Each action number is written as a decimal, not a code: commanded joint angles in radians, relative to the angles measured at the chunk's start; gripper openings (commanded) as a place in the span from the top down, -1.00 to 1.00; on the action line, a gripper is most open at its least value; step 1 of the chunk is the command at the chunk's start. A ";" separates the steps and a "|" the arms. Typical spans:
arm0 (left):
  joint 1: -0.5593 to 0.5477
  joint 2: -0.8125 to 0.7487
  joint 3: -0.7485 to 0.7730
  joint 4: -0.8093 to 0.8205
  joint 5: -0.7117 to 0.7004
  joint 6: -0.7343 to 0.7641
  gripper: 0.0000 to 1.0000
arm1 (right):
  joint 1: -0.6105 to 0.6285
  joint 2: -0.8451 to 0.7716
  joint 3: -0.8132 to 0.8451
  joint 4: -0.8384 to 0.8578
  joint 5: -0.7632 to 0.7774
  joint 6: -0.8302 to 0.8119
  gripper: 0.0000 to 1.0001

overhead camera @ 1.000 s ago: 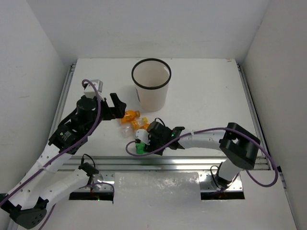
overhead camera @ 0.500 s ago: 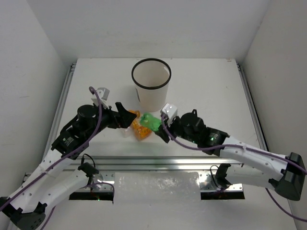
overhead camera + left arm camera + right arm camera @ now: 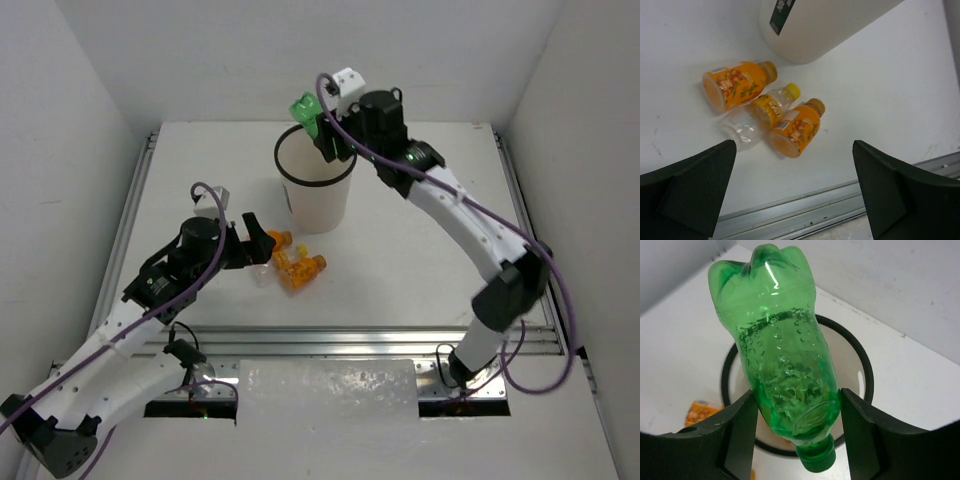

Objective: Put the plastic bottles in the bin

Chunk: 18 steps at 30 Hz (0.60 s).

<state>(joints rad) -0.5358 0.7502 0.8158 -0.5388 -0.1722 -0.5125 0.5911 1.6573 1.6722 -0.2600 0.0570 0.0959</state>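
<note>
My left gripper should move next to the body of the orange bottle [image 3: 299, 274] [image 3: 796, 130] nearest the aluminium rail and close there.
My right gripper [image 3: 322, 128] is shut on the green bottle [image 3: 303, 108] and holds it over the far rim of the white bin [image 3: 316, 200]. In the right wrist view the green bottle [image 3: 780, 355] sits between the fingers, cap pointing down and away from the camera, with the bin's opening [image 3: 852, 372] below it. My left gripper [image 3: 256, 240] is open and empty, high above the bottles on the table. Two orange bottles [image 3: 735, 89] [image 3: 795, 130] and a clear bottle with a yellow cap [image 3: 757, 114] lie together in front of the bin [image 3: 810, 25]. The left gripper [image 3: 795, 190] is well above them.
An aluminium rail [image 3: 350, 340] runs along the table's near edge, also seen in the left wrist view [image 3: 805, 215]. White walls close in the table on the left, the back and the right. One orange bottle [image 3: 699, 412] shows beside the bin.
My right arm lifted the green bottle from the pile on the table, up and back to above the bin's rim. My left gripper edged right, closer to the orange bottles.
</note>
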 commanded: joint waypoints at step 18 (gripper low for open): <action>-0.191 0.513 0.187 0.023 0.088 0.131 -0.98 | -0.023 -0.437 -0.311 -0.164 0.031 0.151 -0.98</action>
<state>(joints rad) -0.6895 1.1591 0.9325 -0.5571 -0.0467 -0.3847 0.5716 1.3762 1.5318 -0.4500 0.0753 0.1810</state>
